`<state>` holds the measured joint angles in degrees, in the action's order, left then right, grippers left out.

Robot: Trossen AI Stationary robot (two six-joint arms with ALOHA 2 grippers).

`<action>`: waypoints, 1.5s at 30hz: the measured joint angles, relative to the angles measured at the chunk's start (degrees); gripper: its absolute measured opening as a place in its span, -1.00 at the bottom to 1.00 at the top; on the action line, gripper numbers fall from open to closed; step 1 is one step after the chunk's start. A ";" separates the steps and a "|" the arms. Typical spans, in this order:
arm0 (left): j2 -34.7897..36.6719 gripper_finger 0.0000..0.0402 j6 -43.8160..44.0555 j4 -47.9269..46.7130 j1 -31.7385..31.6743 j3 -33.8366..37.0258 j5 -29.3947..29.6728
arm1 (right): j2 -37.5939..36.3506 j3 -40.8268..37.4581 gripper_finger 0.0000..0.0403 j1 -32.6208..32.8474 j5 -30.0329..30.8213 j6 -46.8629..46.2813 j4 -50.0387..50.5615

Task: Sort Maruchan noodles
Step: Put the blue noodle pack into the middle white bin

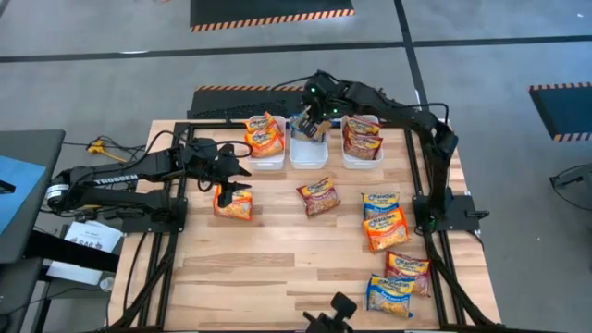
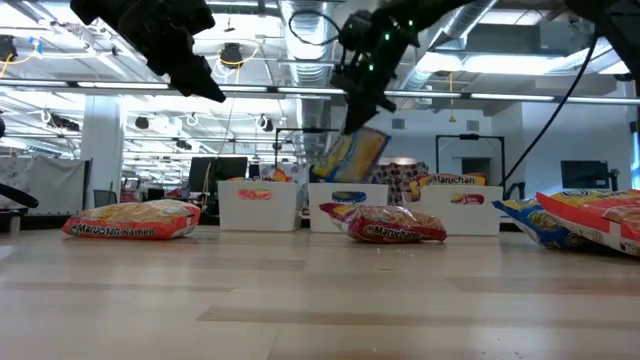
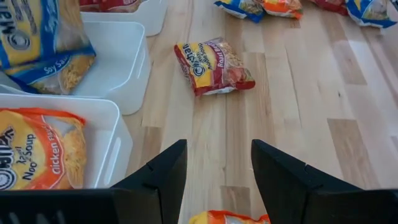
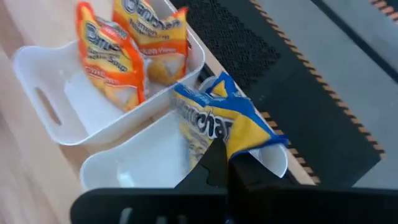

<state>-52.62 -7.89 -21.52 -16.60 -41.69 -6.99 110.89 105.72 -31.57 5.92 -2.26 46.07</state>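
Note:
Next, my right gripper releases the blue packet into the middle white tub point(image 1: 305, 141) point(image 4: 193, 140), the one that sits between the tub of orange packets and the tub of dark red packets.
Over the middle white tub point(image 1: 308, 148) hangs a blue noodle packet point(image 2: 350, 155), with my right gripper point(image 1: 312, 113) shut on it. In the left tub point(image 1: 266, 159) stand orange packets point(image 4: 130, 50), in the right tub point(image 1: 361, 157) dark red ones point(image 1: 362, 137). My left gripper point(image 3: 217, 177) hovers open above an orange packet point(image 1: 233, 205) that lies flat on the table's left half, touching nothing. Beyond its fingers a dark red packet point(image 3: 213, 65) lies flat at mid-table. My right gripper pinches the blue packet's upper end point(image 4: 214, 138) between its two shut fingers, coming slanting down from above. The packet hangs tilted below the fingers, lifted clear of the table, its lower end point(image 2: 335, 175) about level with the middle tub's rim.
Several more packets lie flat on the table's right half: a blue point(image 1: 380, 202), an orange point(image 1: 385, 229), a dark red point(image 1: 407, 266) and a blue point(image 1: 388, 294). Bare wood point(image 1: 277, 268) stretches across the near left part. The tubs line the far edge.

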 joint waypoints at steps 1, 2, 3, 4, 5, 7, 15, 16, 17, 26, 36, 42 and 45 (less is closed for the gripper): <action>0.00 -0.18 -0.04 0.00 0.00 0.00 0.17 | 0.00 -1.11 -0.98 -0.26 -0.01 -0.62 -1.15; 0.00 -0.18 -0.05 0.00 0.00 0.00 0.26 | 0.00 -2.16 -0.98 -0.49 -0.03 -1.10 -2.58; 0.01 -0.18 -0.06 0.00 0.00 0.00 0.35 | 0.00 -2.98 -0.98 -0.49 -0.01 -1.62 -3.62; 0.00 -0.18 -0.07 -0.02 -0.01 0.00 0.45 | 0.00 -3.60 -0.98 -0.51 0.08 -2.23 -4.32; 0.00 -0.18 -0.07 0.00 -0.07 0.00 0.47 | 0.00 -4.31 -0.98 -0.51 0.26 -2.57 -5.38; 0.01 -0.18 -0.42 -0.01 -0.44 0.00 0.60 | 0.00 -5.74 -0.98 -0.42 0.60 -3.64 -7.90; 0.00 -0.18 -1.57 -0.02 -2.37 0.00 0.64 | 0.05 -11.88 -0.98 1.11 4.60 -8.30 -17.43; 0.00 -0.18 -1.33 -0.02 -2.48 0.00 0.64 | 0.07 -12.29 -0.97 1.48 5.84 -8.58 -17.93; 0.00 -0.18 -0.99 -0.01 -2.58 0.00 0.62 | 0.07 -12.52 -0.97 1.80 7.26 -9.26 -18.16; 0.00 -0.18 -0.44 -0.04 -2.64 0.00 0.58 | -0.07 -17.79 -0.97 4.38 14.38 -14.35 -25.91; 0.00 -0.18 -0.32 -0.04 -2.64 0.00 0.43 | -0.02 -23.61 -0.88 4.35 15.17 -16.94 -26.86; 0.00 -0.18 0.45 -0.04 -2.62 0.00 0.45 | -0.02 -23.59 -0.67 4.54 15.07 -12.43 -26.52; 0.00 -0.18 0.57 -0.02 -2.62 0.00 0.45 | -0.02 -23.57 -0.55 4.67 15.04 -11.40 -26.43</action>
<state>-52.62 -7.33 -21.54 -19.22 -41.69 -6.55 110.87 82.15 -26.89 20.97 -13.66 19.64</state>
